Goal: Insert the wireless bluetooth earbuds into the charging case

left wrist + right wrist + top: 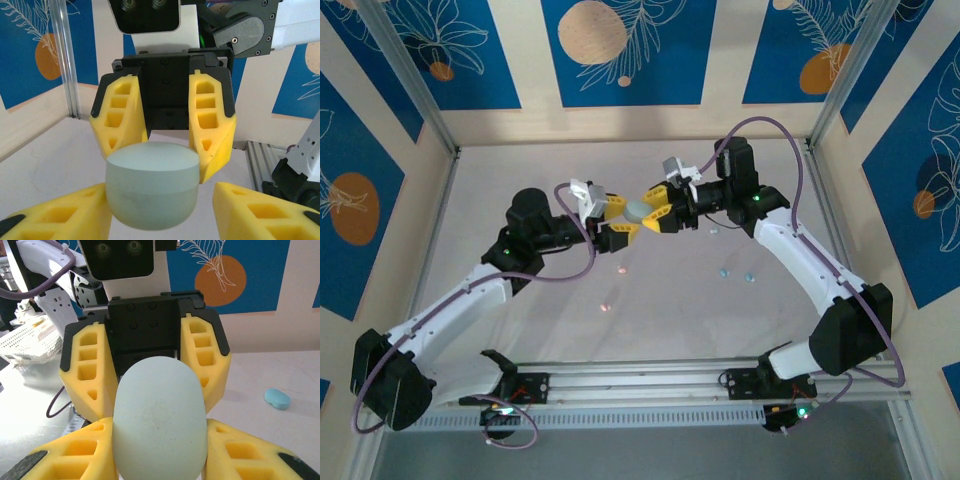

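Both grippers are at the charging case's sides, so my left gripper needs to close on it before my right gripper opens, turns and grabs its top and bottom [160, 412].
A mint, pebble-shaped charging case [638, 211] hangs above the middle of the table between both grippers, its lid closed. My right gripper [160, 432] is shut on it, with both yellow pads pressed to its sides. My left gripper [160, 197] faces it from the other side, jaws around the case: the left pad [85, 210] touches it, while the right pad [250, 210] stands a little apart. Tiny earbuds lie on the table below: two pink ones [621, 270] [606, 306] and two light blue ones [724, 271] [751, 277]. One blue earbud [277, 398] shows in the right wrist view.
A pale bead-sized piece [715, 231] lies under the right arm. Aluminium posts [420, 90] [840, 90] and patterned walls ring the table. A metal rail [650, 385] runs along the near edge between the arm bases.
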